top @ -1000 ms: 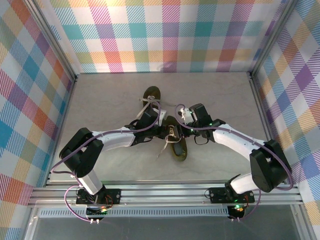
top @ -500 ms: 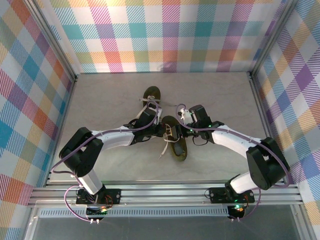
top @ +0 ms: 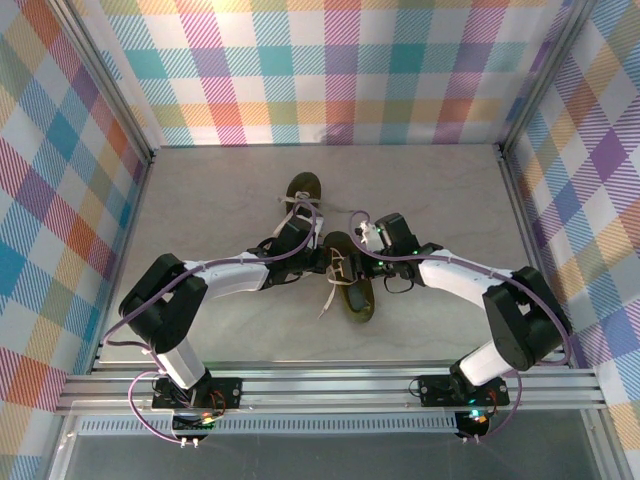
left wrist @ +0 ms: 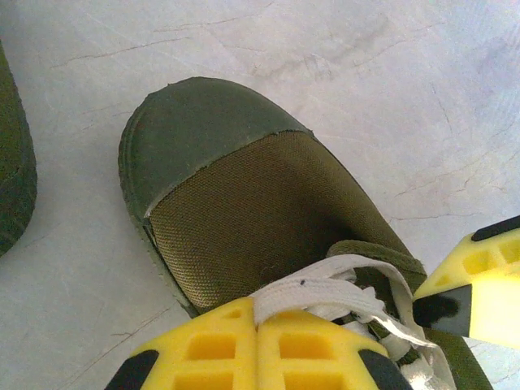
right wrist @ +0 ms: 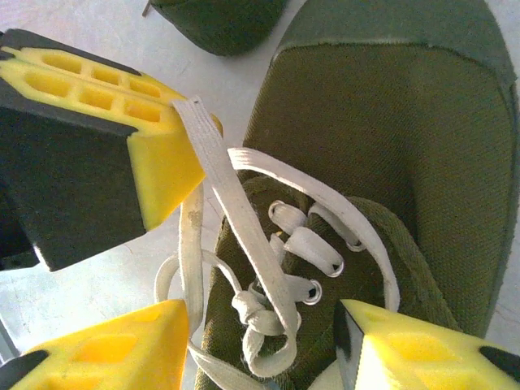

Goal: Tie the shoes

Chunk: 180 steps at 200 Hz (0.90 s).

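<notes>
My right gripper's open fingers are on both sides of the knot, so it should move over and pinch the strand of lace (right wrist: 255,231) above the knot before my left gripper opens.
Two olive-brown shoes lie mid-table: the near shoe (top: 352,288) and the far shoe (top: 303,190). In the left wrist view my left gripper (left wrist: 260,325) is shut, pinching a pale lace (left wrist: 317,292) just behind the near shoe's toe (left wrist: 227,179). The right wrist view shows that lace (right wrist: 236,219) hanging slack from the left gripper's yellow fingers (right wrist: 154,154) down to a curl by a small knot (right wrist: 264,313) over the eyelets. My right gripper (right wrist: 260,357) hangs open above the near shoe's tongue (right wrist: 390,162), its fingers on either side of the knot, gripping nothing.
The far shoe's heel (right wrist: 219,20) lies close beside the near shoe. A loose lace end (top: 328,300) trails off the near shoe onto the pale tabletop (top: 220,330). Checked walls (top: 330,70) close in the back and sides.
My right gripper has opened wider and edged a little left over the near shoe. The left gripper has stayed shut on the lace, hardly moving.
</notes>
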Each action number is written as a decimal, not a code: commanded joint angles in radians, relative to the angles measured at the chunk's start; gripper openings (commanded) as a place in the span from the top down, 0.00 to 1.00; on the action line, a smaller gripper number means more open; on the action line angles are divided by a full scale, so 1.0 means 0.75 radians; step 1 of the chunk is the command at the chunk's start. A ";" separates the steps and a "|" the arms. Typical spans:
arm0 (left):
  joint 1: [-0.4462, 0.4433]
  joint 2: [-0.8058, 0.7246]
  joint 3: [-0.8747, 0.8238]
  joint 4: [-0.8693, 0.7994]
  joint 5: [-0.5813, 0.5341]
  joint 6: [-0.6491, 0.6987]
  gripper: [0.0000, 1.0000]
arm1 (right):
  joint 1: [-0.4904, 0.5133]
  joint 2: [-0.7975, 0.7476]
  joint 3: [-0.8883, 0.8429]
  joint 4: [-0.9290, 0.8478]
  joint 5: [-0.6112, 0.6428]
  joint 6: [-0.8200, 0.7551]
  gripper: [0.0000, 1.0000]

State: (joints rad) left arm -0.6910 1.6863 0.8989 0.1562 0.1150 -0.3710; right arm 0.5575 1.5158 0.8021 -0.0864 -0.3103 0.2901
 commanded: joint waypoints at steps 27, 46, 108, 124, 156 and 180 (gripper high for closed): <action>0.011 0.019 0.020 0.001 0.035 -0.004 1.00 | 0.010 0.049 -0.005 0.063 -0.097 0.061 0.49; 0.012 0.021 0.020 0.002 0.036 -0.004 1.00 | 0.009 0.018 -0.031 0.105 -0.112 0.084 0.53; 0.011 0.030 0.021 0.000 0.035 -0.004 1.00 | 0.009 -0.061 -0.073 0.168 -0.161 0.127 0.58; 0.011 0.031 0.021 -0.001 0.035 -0.004 1.00 | 0.009 -0.084 -0.087 0.171 -0.153 0.132 0.60; 0.011 0.041 0.021 0.003 0.037 -0.005 1.00 | 0.009 -0.119 -0.100 0.165 -0.155 0.135 0.62; 0.012 0.050 0.023 0.010 0.052 -0.010 1.00 | 0.009 -0.124 -0.104 0.172 -0.151 0.139 0.63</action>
State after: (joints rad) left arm -0.6910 1.7027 0.8993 0.1574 0.1345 -0.3717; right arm 0.5575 1.4479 0.7429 0.0162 -0.3992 0.3832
